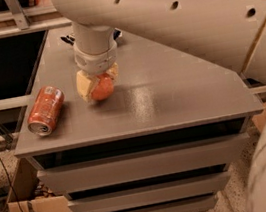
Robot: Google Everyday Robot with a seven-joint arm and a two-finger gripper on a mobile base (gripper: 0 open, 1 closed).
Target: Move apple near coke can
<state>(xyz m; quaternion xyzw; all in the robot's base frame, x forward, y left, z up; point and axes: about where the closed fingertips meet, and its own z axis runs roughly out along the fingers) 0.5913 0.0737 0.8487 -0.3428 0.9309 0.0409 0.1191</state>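
I should let go of the apple, now held low over the cabinet top, with my gripper on the grey cabinet top, a short gap from the coke can's far end (97, 77).
The orange-red apple (103, 87) sits between the pale fingers of my gripper (98, 87), low over the grey cabinet top (172, 96), left of centre. The gripper is shut on the apple; whether the apple touches the surface I cannot tell. The coke can (46, 110) lies on its side near the front left edge, silver top toward the front, a short gap to the left of the apple. My arm reaches in from the upper right and hides the apple's stem.
A dark object (67, 38) lies at the back of the top, mostly hidden behind my wrist. The cabinet has several drawers (138, 168) below. A cardboard box (30, 206) stands on the floor at the left. Dark shelving stands to the left.
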